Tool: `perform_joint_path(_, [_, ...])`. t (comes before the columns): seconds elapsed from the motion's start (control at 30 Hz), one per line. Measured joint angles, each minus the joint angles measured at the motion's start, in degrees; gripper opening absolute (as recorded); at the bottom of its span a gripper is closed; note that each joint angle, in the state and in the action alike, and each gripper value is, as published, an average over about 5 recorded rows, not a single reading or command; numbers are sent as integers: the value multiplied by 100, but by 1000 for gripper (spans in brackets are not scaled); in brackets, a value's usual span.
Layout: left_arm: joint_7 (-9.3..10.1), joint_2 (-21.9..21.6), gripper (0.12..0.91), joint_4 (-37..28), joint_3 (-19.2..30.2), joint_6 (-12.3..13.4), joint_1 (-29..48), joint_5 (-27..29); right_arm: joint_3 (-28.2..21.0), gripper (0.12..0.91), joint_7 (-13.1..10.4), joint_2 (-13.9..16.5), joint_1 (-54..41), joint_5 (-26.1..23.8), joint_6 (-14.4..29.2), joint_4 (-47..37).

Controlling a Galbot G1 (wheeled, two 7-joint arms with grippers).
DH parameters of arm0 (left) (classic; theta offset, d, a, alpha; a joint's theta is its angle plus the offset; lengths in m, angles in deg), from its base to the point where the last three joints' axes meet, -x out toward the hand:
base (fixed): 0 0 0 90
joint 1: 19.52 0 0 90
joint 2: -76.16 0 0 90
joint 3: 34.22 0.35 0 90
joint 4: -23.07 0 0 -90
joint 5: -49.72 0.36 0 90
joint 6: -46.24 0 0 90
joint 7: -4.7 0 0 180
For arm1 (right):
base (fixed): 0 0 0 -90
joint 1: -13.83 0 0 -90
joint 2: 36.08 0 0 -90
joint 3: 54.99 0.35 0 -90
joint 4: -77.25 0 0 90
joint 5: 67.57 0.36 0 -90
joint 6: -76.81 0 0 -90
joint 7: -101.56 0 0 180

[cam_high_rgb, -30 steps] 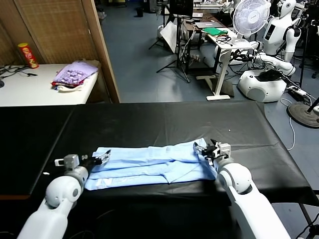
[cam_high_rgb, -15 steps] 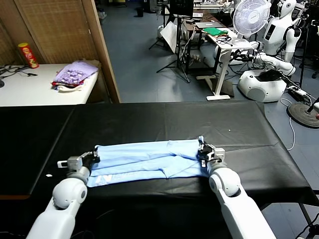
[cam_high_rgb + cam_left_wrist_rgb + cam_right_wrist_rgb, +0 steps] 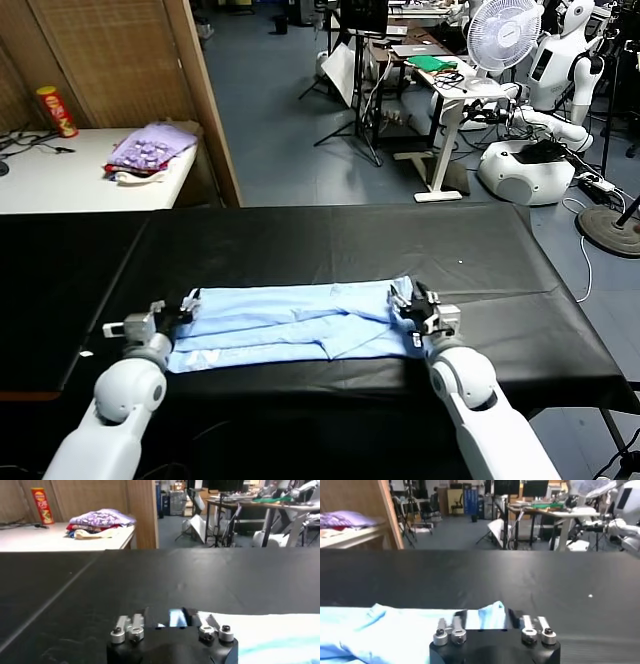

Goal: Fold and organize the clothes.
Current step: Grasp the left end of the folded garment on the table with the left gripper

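The robot's left gripper needs to close on the short end [image 3: 184, 332] [image 3: 177, 617] of the folded T-shirt, which is the end farthest from the right gripper.
The clothes are one pale sky-blue T-shirt [image 3: 290, 320], folded into a long band across the near part of the black table [image 3: 330, 240]. My left gripper [image 3: 186, 302] sits low at the shirt's left end, jaws open, with blue fabric [image 3: 270, 635] lying just beyond and beside the left gripper [image 3: 166, 614]. My right gripper [image 3: 408, 303] sits at the shirt's right end, also open. Past the right gripper [image 3: 487, 615] a raised corner of the shirt [image 3: 395, 630] shows through the gap. Neither gripper holds the cloth.
A purple patterned cloth pile [image 3: 150, 148] and a red can [image 3: 56, 110] sit on a white table [image 3: 60, 185] at the far left, beside a wooden screen [image 3: 120, 60]. Beyond the black table are desks, a fan [image 3: 503, 32] and another robot [image 3: 545, 100].
Both grippers were shut on the shirt's ends half a second ago and now stand open, with the cloth let go. The shirt lies flatter and straighter than a second ago.
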Motion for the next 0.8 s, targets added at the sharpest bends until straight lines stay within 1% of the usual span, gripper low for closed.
perform_joint_path(0.1, [-32,129,795,219,-158,33,-268,-25,-32,798,20,-6,-11,11,1,26])
perform_joint_path(0.3, [-209,468,798,413,-370,214,-782,263,-109,798,55,-12,-86,28,-4,30])
perform_joint_path(0.57, [-429,868,788,432,-421,456,-1139,725,-183,798,69,-37,-94,27,6,-4])
perform_joint_path(0.6, [-438,919,772,416,-413,491,-1158,777,-187,798,70,-41,-86,23,9,-2])
perform_joint_path(0.67, [-443,1025,706,388,-389,558,-1188,876,-190,798,72,-45,-68,14,17,4])
perform_joint_path(0.8, [-455,1224,500,323,-337,682,-1199,1087,-177,798,73,-51,-33,-5,29,31])
